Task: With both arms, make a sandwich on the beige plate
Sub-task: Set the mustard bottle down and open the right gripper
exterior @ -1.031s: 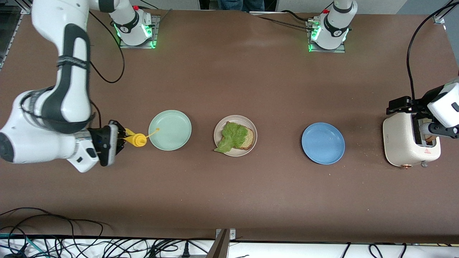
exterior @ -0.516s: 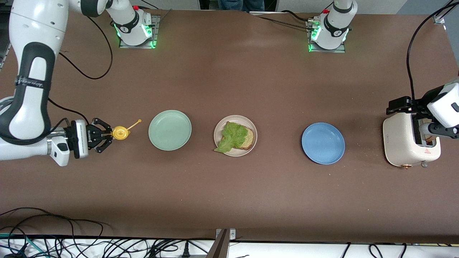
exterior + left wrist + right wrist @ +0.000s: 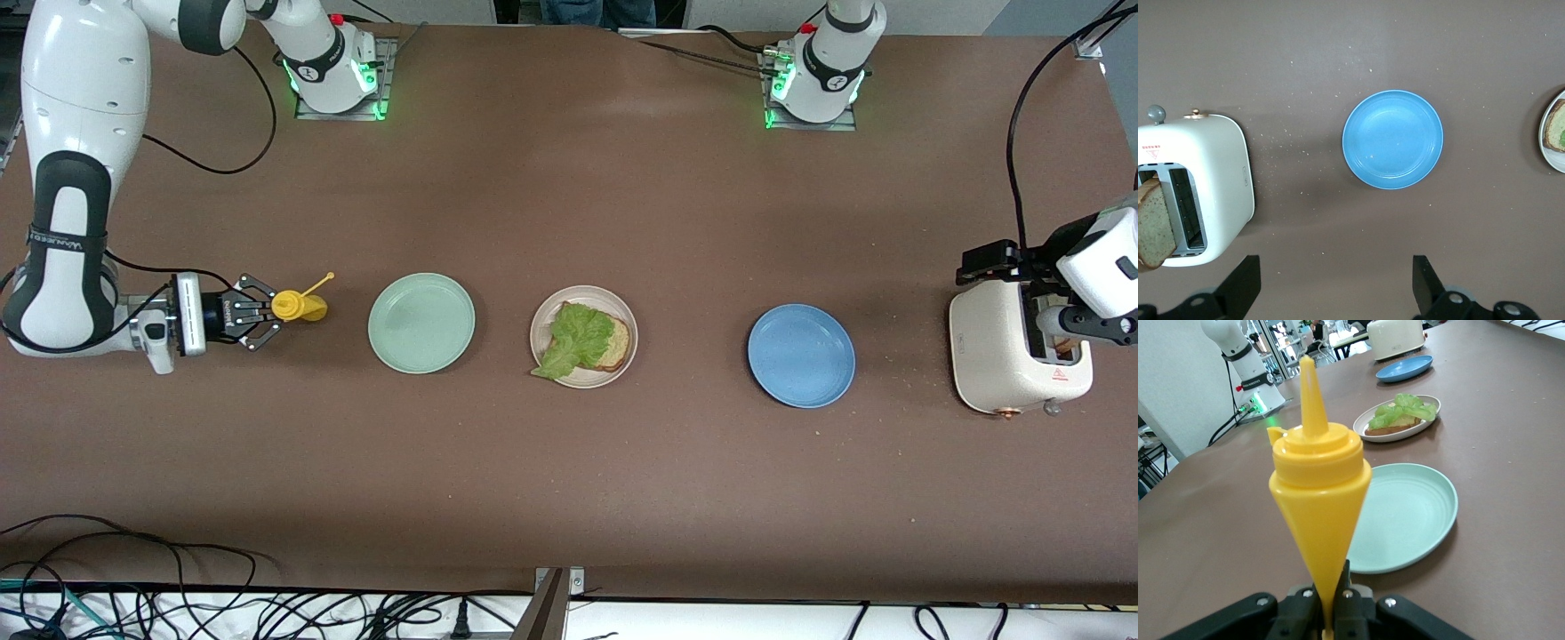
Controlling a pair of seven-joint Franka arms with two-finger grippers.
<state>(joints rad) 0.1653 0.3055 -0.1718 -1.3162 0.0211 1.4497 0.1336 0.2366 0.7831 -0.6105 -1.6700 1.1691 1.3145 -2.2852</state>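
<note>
My right gripper is going to release the yellow squeeze bottle on the bare table point(image 3: 332, 318) next to the mint plate.
The beige plate point(image 3: 589, 294) sits mid-table and holds one tan bread slice point(image 3: 616, 343) with a green lettuce leaf point(image 3: 573, 338) on top; it also shows in the right wrist view point(image 3: 1429, 403). A second bread slice point(image 3: 1155, 223) stands in the toaster point(image 3: 987, 351). My left gripper point(image 3: 1040, 293) is open and empty over the toaster; its fingers point(image 3: 1245, 283) show in the left wrist view. My right gripper point(image 3: 258, 311) is shut on a yellow squeeze bottle point(image 3: 298, 306), over the table beside the mint plate; the right wrist view shows this grip point(image 3: 1331, 613) on the bottle's narrow end point(image 3: 1318, 500).
A mint green plate point(image 3: 421, 322) lies between the bottle and the beige plate. A blue plate point(image 3: 801, 356) lies between the beige plate and the toaster, also in the left wrist view point(image 3: 1392, 139). Crumbs lie round the toaster. Cables hang along the front table edge.
My right arm has drawn the yellow bottle away from the mint plate, toward its own end of the table, and turned its wrist. The left arm has not moved.
</note>
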